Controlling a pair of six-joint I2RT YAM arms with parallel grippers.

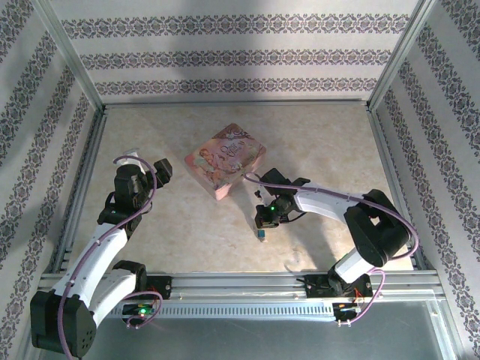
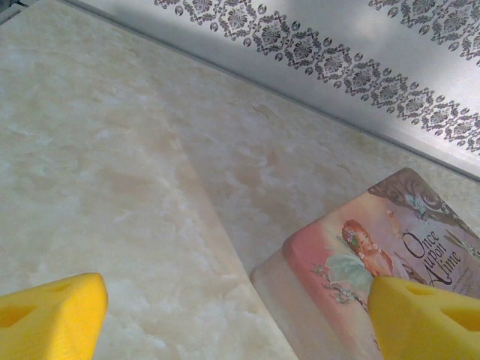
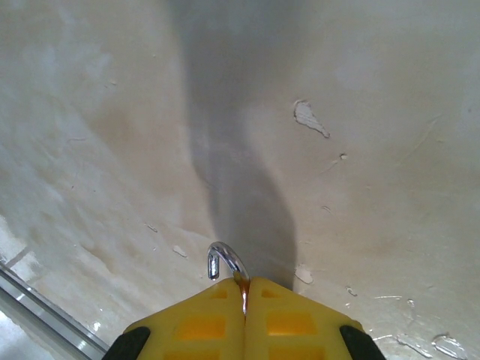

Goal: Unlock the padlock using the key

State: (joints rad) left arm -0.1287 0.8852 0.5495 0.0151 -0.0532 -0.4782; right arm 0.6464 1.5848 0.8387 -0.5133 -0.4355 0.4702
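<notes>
I will use my right gripper to set the padlock down on the marbled table (image 1: 259, 235), close to the metal rail at the front.
My right gripper (image 3: 244, 281) is shut on the padlock, its yellow fingers pressed together just above the table. The silvery curved shackle (image 3: 225, 259) sticks out past the fingertips with its free end showing; the lock's body is hidden between the fingers. From above, a small blue and silvery piece of the padlock (image 1: 261, 235) pokes out below the right gripper (image 1: 262, 223). I cannot make out the key. My left gripper (image 1: 161, 171) is open with nothing in it, its yellow fingertips (image 2: 52, 319) wide apart beside the pink tin box.
The pink picture-printed tin box (image 1: 225, 160) lies at the table's middle back, between the arms; its corner (image 2: 352, 262) is close to my left gripper. Patterned walls and a metal frame (image 1: 232, 105) enclose the marbled table.
</notes>
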